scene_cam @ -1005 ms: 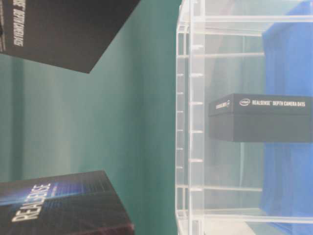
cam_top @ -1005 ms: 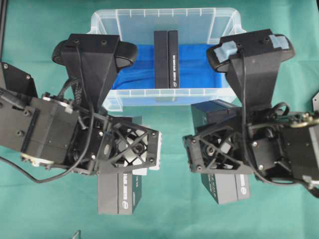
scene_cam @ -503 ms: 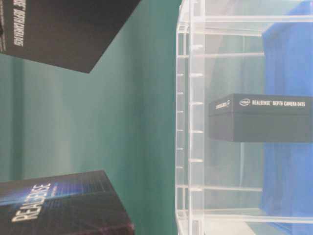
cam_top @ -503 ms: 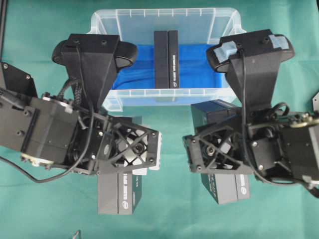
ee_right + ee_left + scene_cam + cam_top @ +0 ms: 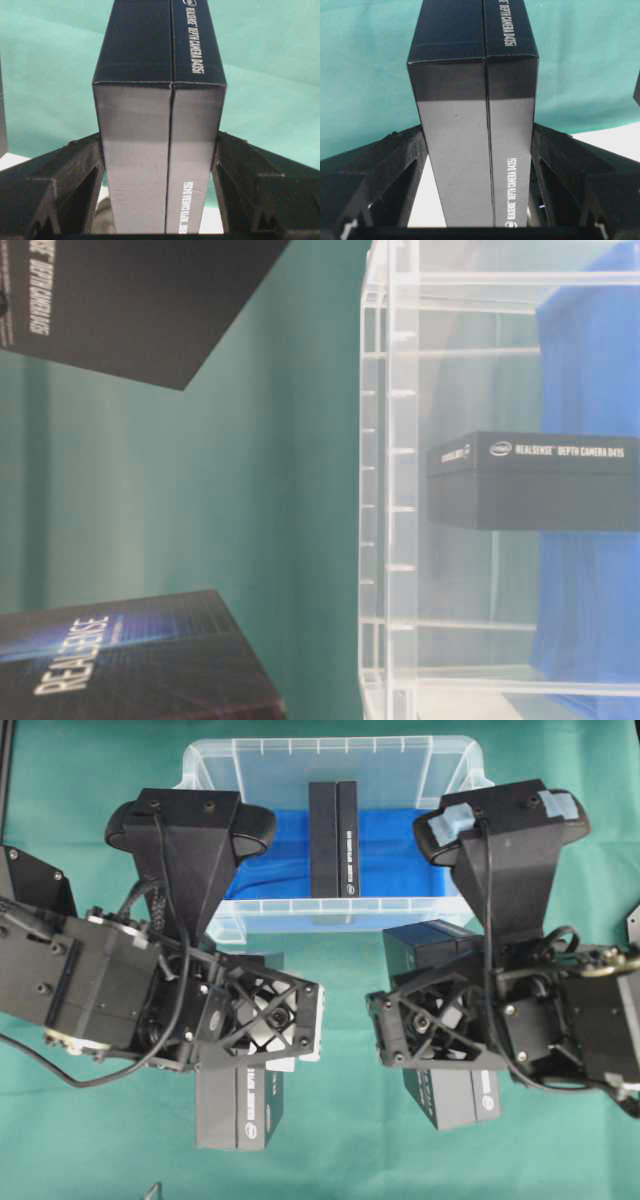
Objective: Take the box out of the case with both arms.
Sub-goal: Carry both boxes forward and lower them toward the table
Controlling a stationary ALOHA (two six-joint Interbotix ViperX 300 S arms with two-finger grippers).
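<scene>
The black box in my left gripper should be released on the green cloth (image 5: 280, 1070), in the spot that lies just in front of the clear case.
The clear case (image 5: 200, 765) stands at the back of the green cloth, with a blue sheet (image 5: 390, 850) on its bottom. One black box (image 5: 333, 838) lies inside it at the middle; it also shows through the case wall (image 5: 390, 490) as the box (image 5: 530, 480). My left gripper (image 5: 477, 132) is shut on a second black box (image 5: 240, 1110), outside the case at the front left. My right gripper (image 5: 159, 139) is shut on a third black box (image 5: 455, 1095) at the front right. Both held boxes (image 5: 470, 60) (image 5: 160, 55) have fingers pressed against their long sides.
Green cloth (image 5: 340, 1150) covers the table around the case. The two arms lie side by side in front of the case, with a gap of cloth between them. A small dark object (image 5: 152, 1190) pokes in at the front edge.
In the table-level view the lower black box has shifted slightly. Both arms and the box in the case stay where they were.
</scene>
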